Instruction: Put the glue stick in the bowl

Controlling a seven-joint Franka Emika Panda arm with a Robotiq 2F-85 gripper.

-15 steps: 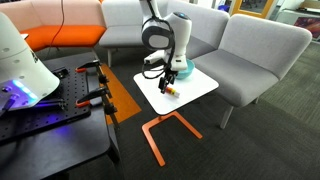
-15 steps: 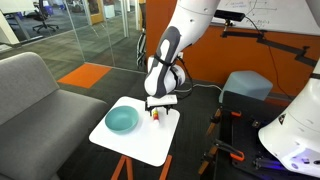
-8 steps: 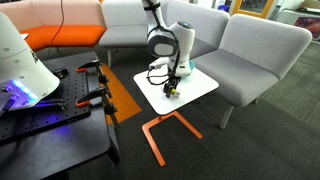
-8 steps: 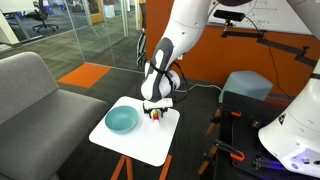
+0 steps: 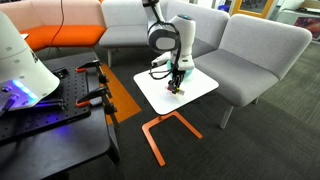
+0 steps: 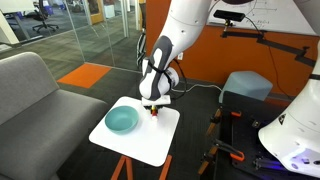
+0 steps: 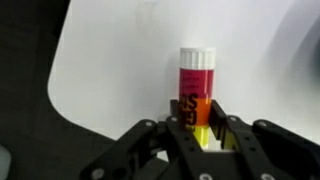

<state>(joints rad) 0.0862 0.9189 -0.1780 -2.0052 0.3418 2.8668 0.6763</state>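
Observation:
The glue stick will lie on the bottom of the teal bowl [image 5: 178, 68] on the white table as soon as my gripper releases it.
In the wrist view the glue stick [image 7: 196, 85], red above and yellow-orange below with a white cap, is held just above the white table [image 7: 110, 60] and sticks out from between the two black fingers of my gripper [image 7: 197, 120], which is shut on its lower part. In both exterior views the gripper [image 5: 175, 86] [image 6: 152, 108] reaches down to the tabletop and mostly hides the stick. The teal bowl [image 6: 122, 120] sits on the same table, a short way to the side of the gripper. In the wrist view only a sliver of the pale blue stool [image 7: 5, 160] shows at the lower left corner.
Grey armchairs [image 5: 255, 50] and an orange sofa [image 5: 60, 35] stand behind the small table. The table's orange frame [image 5: 165, 130] rests on dark carpet. A black equipment cart [image 5: 50, 120] stands close by. A glass wall [image 6: 60, 30] shows in an exterior view.
The gripper has lowered onto the table and its fingers have gone from open to shut on the glue stick. The bowl has not moved.

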